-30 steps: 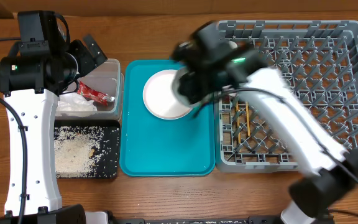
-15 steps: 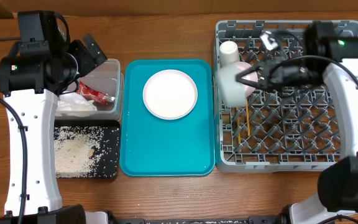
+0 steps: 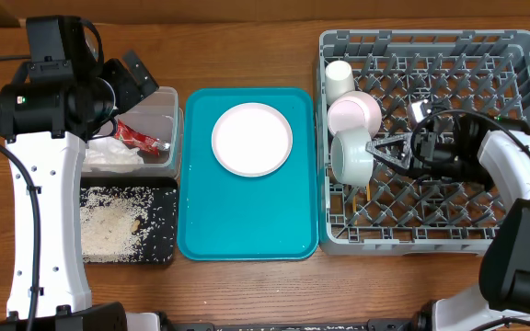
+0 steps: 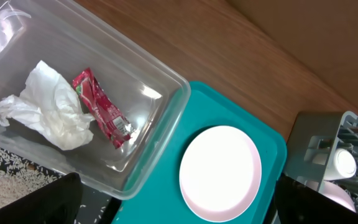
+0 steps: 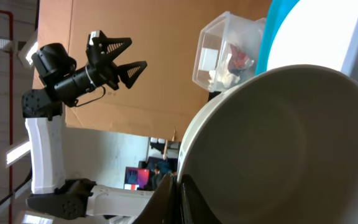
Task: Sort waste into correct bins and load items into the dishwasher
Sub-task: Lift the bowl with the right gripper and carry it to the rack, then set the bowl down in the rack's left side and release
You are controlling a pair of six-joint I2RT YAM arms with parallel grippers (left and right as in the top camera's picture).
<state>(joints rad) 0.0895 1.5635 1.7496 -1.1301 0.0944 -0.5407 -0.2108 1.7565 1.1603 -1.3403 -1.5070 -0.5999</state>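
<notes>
My right gripper is going to release the grey-green bowl in the dishwasher rack (image 3: 357, 172), just in front of the pink bowl.
My right gripper (image 3: 376, 148) is shut on the rim of the grey-green bowl (image 3: 349, 157), which stands on its side in the left part of the dishwasher rack (image 3: 486, 55). In the right wrist view the bowl (image 5: 291, 137) fills the lower right part, its rim pinched between the right gripper's (image 5: 180, 198) fingers. The pink bowl (image 3: 354, 112) and white cup (image 3: 339, 78) stand just behind it. The plate (image 3: 252, 139) lies on the teal tray (image 3: 247, 230). My left gripper (image 3: 129, 78) hovers open over the clear tub (image 3: 168, 101), which holds the red wrapper (image 4: 101, 109) and napkin (image 4: 51, 115).
The black tray (image 3: 159, 248) with rice grains (image 3: 113, 225) lies in front of the clear tub. A sliver of the wooden chopsticks (image 3: 366, 195) shows through the rack grid below the grey-green bowl. The left wrist view also shows the plate (image 4: 219, 173) and cup (image 4: 342, 165).
My right arm swung from above the plate over to the rack, carrying the grey-green bowl, and now holds it beside the pink bowl. The left arm has not moved.
</notes>
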